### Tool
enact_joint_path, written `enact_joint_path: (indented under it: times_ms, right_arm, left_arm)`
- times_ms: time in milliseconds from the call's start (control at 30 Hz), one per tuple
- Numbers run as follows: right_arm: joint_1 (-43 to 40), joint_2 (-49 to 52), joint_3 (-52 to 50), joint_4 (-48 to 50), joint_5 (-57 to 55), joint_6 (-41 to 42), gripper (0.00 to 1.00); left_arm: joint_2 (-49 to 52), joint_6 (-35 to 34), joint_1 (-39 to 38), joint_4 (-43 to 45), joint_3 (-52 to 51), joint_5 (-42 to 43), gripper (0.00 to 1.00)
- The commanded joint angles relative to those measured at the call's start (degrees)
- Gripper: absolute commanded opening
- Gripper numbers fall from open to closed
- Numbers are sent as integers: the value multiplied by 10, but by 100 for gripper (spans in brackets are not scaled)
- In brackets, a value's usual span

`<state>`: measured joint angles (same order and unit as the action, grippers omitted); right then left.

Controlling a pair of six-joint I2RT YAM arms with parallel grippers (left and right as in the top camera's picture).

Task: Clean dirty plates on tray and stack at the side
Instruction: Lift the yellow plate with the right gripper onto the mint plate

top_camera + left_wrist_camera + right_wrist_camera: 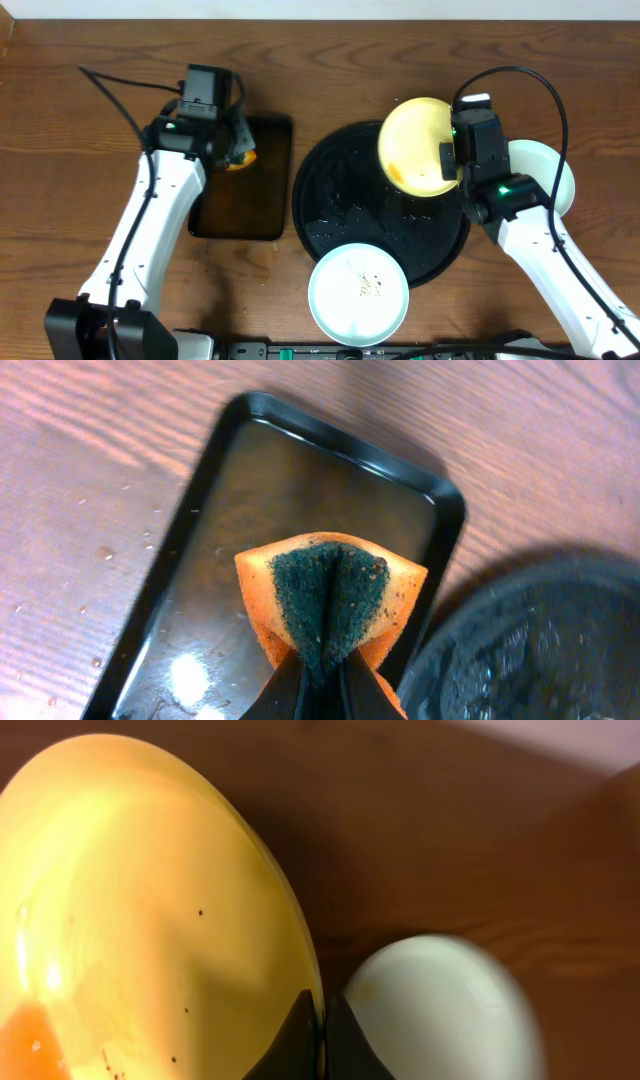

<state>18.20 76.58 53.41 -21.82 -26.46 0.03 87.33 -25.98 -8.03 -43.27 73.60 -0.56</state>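
My right gripper needs to put the pale yellow plate down on the mint-white plate lying on the bare wood (531, 183) (440, 1025).
My right gripper (452, 160) is shut on the rim of the pale yellow plate (418, 146), holding it tilted on edge above the large black tray (335, 200). The wrist view shows the plate's face (150, 920) with small dark specks, pinched by the gripper (322, 1020). A mint-white plate (358, 293) with brown specks lies at the tray's front edge. Another mint-white plate (545, 170) lies on the wood right of the tray, also in the right wrist view (440, 1010). My left gripper (322, 675) is shut on an orange sponge with green scrub side (330, 600), above the small tray (300, 510).
The small dark rectangular tray (245, 190) sits left of the black tray and looks wet. Water drops lie on the black tray and on the wood (105, 553) beside the small tray. Bare wood-grain tabletop (60, 200) spreads at far left and right.
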Motion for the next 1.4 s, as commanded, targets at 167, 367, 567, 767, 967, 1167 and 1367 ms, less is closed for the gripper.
enact_joint_path:
  times_ms: [167, 367, 567, 767, 967, 1167, 1367]
  right_arm:
    - [68, -13, 2, 27, -111, -161, 1]
    - [119, -13, 2, 33, -155, -162, 1]
    - [142, -13, 2, 64, -245, -186, 1]
    - [153, -13, 2, 84, -271, -194, 1]
    - [121, -13, 2, 69, -271, -107, 1]
    - [6, -13, 2, 17, -230, 9, 1]
    - [-135, -12, 2, -31, -135, 63, 1]
  left_arm:
    - [-2, -35, 22, -2, 0, 16, 8]
    - [-2, -35, 22, -2, 0, 16, 7]
    - [-2, -35, 22, -2, 0, 16, 8]
    - [-2, -35, 22, -2, 0, 16, 8]
    - [-2, -35, 22, -2, 0, 16, 8]
    - [-2, -35, 22, -5, 0, 16, 8]
    - [-2, -35, 22, -7, 0, 16, 8]
